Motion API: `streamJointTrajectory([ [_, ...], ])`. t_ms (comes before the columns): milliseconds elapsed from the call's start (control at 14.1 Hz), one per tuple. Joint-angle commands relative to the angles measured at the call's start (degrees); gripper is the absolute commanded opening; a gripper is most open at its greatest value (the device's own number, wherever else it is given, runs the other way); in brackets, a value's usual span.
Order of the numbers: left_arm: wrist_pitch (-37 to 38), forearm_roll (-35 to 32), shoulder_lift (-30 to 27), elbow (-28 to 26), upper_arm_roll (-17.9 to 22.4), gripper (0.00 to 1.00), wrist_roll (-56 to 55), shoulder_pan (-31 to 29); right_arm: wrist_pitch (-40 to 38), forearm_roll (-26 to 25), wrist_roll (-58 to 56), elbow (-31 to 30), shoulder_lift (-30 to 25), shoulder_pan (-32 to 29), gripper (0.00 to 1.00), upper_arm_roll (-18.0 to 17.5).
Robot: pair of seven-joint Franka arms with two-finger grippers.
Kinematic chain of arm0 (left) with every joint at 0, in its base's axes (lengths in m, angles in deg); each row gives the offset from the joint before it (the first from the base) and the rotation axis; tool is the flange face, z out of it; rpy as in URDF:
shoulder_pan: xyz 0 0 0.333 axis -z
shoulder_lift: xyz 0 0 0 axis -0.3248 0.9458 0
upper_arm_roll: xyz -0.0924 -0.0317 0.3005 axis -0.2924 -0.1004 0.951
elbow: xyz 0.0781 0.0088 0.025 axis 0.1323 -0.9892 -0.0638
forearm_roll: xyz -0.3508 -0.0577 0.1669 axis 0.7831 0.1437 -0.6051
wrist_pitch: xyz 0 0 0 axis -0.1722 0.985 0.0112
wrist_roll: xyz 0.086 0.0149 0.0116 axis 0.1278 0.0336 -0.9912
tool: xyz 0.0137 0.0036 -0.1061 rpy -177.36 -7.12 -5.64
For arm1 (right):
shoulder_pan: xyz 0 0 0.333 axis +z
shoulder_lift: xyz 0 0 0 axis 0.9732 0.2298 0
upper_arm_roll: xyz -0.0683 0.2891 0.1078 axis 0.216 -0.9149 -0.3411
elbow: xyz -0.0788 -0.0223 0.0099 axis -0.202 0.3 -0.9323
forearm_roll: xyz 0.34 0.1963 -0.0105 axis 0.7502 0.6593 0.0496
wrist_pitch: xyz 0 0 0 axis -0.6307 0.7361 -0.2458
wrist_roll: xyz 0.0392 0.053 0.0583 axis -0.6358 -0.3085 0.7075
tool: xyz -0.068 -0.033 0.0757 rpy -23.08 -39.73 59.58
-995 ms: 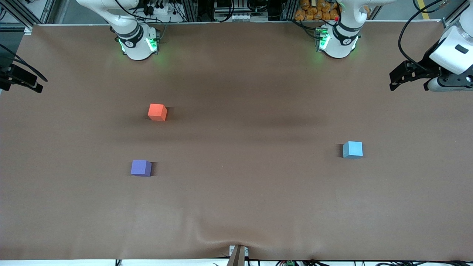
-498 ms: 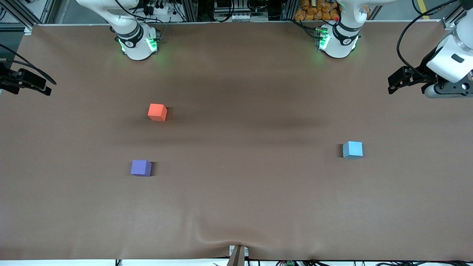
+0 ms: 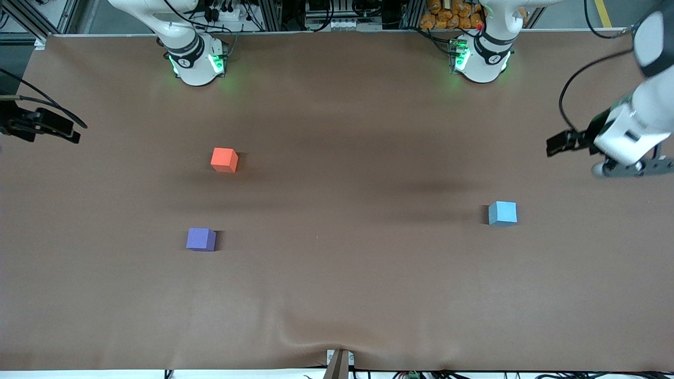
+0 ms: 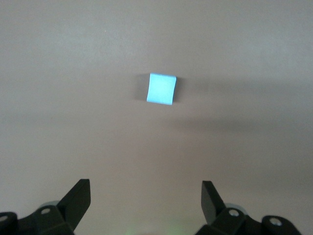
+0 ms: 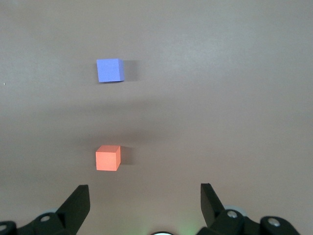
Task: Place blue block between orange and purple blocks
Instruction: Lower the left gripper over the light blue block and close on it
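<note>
Next, I move my left gripper to the blue block and close it on its opposite sides [image 3: 503,214] [image 4: 161,89], because the block belongs between the orange and purple blocks.
The light blue block [image 3: 503,213] sits on the brown table toward the left arm's end; it also shows in the left wrist view [image 4: 161,88]. The orange block [image 3: 224,159] and the purple block [image 3: 201,239] sit toward the right arm's end, apart from each other, the purple one nearer the front camera. Both show in the right wrist view, orange [image 5: 107,157] and purple [image 5: 109,70]. My left gripper [image 3: 556,144] [image 4: 145,196] is open and empty, up over the table's end, apart from the blue block. My right gripper [image 3: 72,133] [image 5: 144,196] is open and empty over the other end.
The brown table cover [image 3: 337,295] has a wrinkle at the front edge near a small bracket [image 3: 338,363]. The two arm bases [image 3: 196,60] [image 3: 480,58] stand along the table's back edge. Cables hang by both grippers.
My left gripper has swung toward the front camera and closer to the blue block. My right gripper has edged inward over the table's end. The blocks have not moved.
</note>
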Motion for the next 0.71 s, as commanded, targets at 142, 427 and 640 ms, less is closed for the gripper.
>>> streamJointTrajectory([
  [142,-18.64,0.97,4.97,-11.43,-0.32,1.0,0.2,-0.68,1.0,0.75,0.05,0.4,2.81,4.7,1.0,0.09],
  [427,-26.4,0.53,9.01,-15.06,-0.23,1.0,0.64,-0.77,5.05,-0.04,0.14,0.67,5.47,9.28,1.0,0.18],
  [640,-28.87,0.53,13.06,-14.8,-0.23,1.0,0.64,-0.77,5.83,0.22,0.05,0.75,7.83,10.34,1.0,0.09],
])
